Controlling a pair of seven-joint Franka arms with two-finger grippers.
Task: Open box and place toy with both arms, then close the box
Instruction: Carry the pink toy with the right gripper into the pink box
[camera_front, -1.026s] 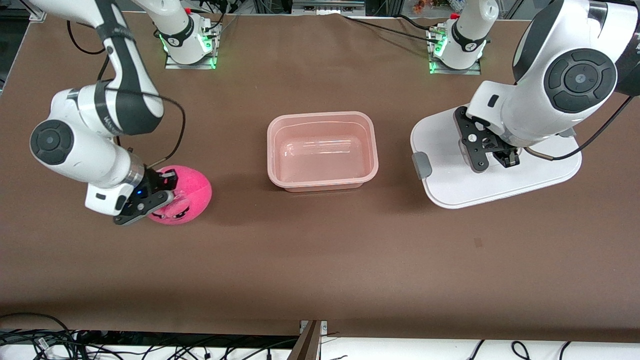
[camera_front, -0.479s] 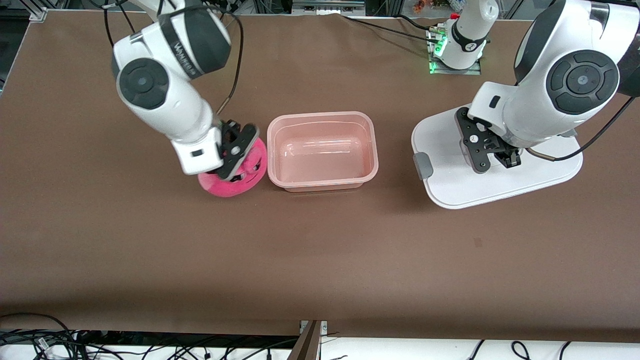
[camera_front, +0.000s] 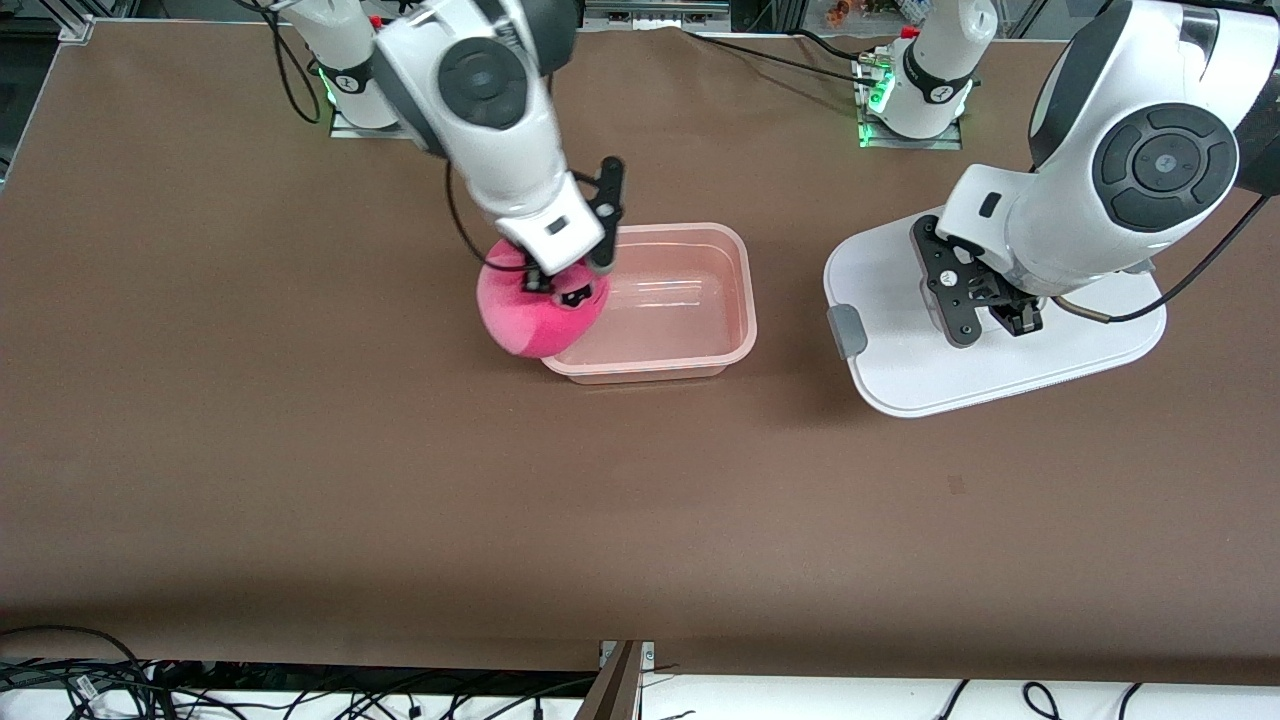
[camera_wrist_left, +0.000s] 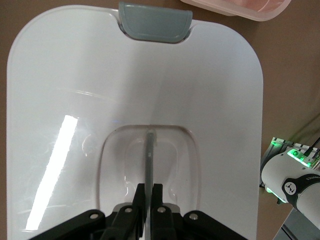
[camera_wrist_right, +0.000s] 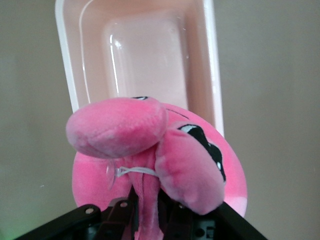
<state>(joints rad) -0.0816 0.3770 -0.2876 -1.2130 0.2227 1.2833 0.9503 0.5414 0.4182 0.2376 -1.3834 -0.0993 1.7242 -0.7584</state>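
Note:
Next, I let go of the toy with my right gripper inside the pinkish tub's end (camera_front: 626, 322) (camera_wrist_right: 150, 87) farthest from the white lid.
The box, a translucent pinkish tub (camera_front: 746, 300), stands open at mid-table. My right gripper (camera_front: 562, 282) is shut on the toy (camera_front: 528, 322), a hot-pink plush that hangs over the tub's rim at the right arm's end. In the right wrist view a fold of the toy (camera_wrist_right: 120, 127) is pinched at my right gripper (camera_wrist_right: 148, 212), with the tub (camera_wrist_right: 150, 55) below it. The white lid (camera_front: 900, 375) is held up toward the left arm's end. My left gripper (camera_front: 992, 318) is shut on its clear centre handle (camera_wrist_left: 149, 150); the lid (camera_wrist_left: 65, 80) and grey clip (camera_wrist_left: 155, 22) fill the left wrist view, left gripper (camera_wrist_left: 149, 192) high.
The brown table cloth (camera_front: 640, 520) spreads wide nearer the front camera. Both arm bases (camera_front: 352, 85) (camera_front: 918, 95) stand at the table's edge farthest from that camera. Cables (camera_front: 90, 680) lie past the near edge.
My right arm has carried the toy from the right arm's end of the table up to the tub's rim. The left arm and the lid have not moved.

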